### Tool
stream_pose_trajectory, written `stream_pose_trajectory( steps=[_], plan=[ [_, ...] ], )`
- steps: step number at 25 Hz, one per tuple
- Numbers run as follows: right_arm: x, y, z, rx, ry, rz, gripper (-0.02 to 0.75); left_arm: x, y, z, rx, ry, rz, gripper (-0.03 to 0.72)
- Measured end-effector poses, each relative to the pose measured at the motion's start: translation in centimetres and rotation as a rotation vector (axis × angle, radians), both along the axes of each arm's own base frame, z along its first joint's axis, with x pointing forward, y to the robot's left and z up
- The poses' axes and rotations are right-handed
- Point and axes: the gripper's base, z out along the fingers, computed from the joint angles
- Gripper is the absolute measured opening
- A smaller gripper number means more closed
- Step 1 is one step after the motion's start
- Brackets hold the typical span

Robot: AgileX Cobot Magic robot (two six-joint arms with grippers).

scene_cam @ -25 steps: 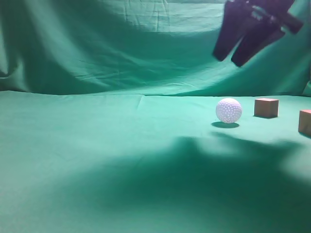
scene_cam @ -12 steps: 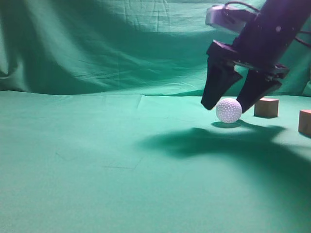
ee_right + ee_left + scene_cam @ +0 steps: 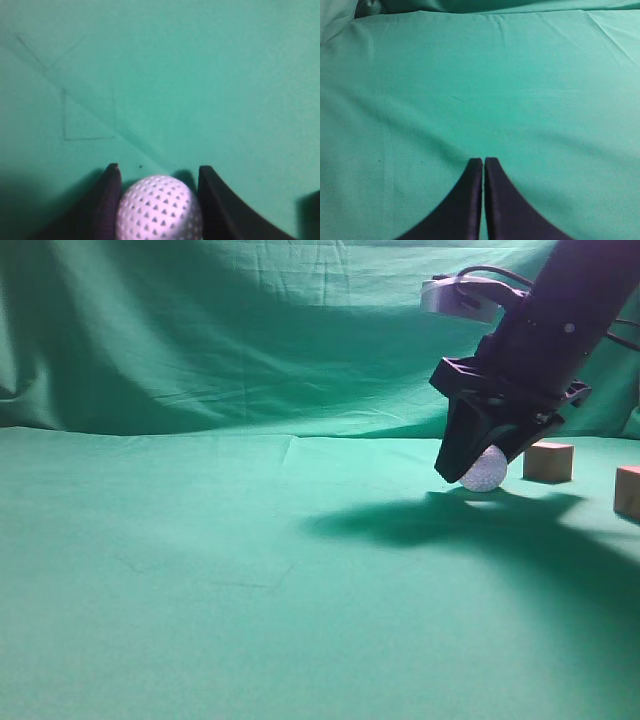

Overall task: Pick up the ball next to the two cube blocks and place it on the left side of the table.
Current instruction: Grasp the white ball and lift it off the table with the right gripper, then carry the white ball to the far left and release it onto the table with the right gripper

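Next, my right gripper lets go of the white ball at the table end (image 3: 17,460) farthest from the cube blocks, near the backdrop.
The white dimpled ball (image 3: 487,472) rests on the green table (image 3: 200,570) at the right, just left of the two reddish-brown cube blocks (image 3: 548,461) (image 3: 628,490). My right gripper (image 3: 476,470) reaches down over the ball, and its dark fingers press it from both sides. In the right wrist view the ball (image 3: 160,207) fills the space between the fingers of the right gripper (image 3: 157,170). My left gripper (image 3: 483,160) is shut and empty over bare cloth, and it does not show in the exterior view.
A green cloth backdrop (image 3: 250,330) hangs behind the table. The right arm's shadow (image 3: 420,525) lies across the cloth in front of the ball. The left half of the table shows only creased cloth.
My right gripper came down from the upper right, straddled the ball with open fingers, then closed them on it. The ball shifted slightly right and stays on the table.
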Motion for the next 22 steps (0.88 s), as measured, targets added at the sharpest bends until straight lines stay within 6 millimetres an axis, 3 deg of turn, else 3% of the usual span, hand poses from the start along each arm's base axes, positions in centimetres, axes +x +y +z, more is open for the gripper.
stream_pose_trajectory(
  steps=[4,7,9,13,18,22],
  plan=[
    [0.9,4.4,5.0,0.141,-0.080,0.063,0.308,0.0,0.0,0.0,0.000,0.000,0.000,0.000],
    [0.8,8.8,8.5,0.257,-0.147,0.126,0.308,0.0,0.0,0.0,0.000,0.000,0.000,0.000],
    [0.6,12.1,9.8,0.312,-0.189,0.173,0.308,0.0,0.0,0.0,0.000,0.000,0.000,0.000],
    [1.1,18.4,8.4,0.392,-0.200,0.226,0.308,0.0,0.0,0.0,0.000,0.000,0.000,0.000],
    [1.4,25.1,2.9,0.428,-0.208,0.262,0.308,0.0,0.0,0.0,0.000,0.000,0.000,0.000],
    [0.3,28.9,-0.7,0.440,-0.220,0.300,0.308,0.0,0.0,0.0,0.000,0.000,0.000,0.000]
  ],
)
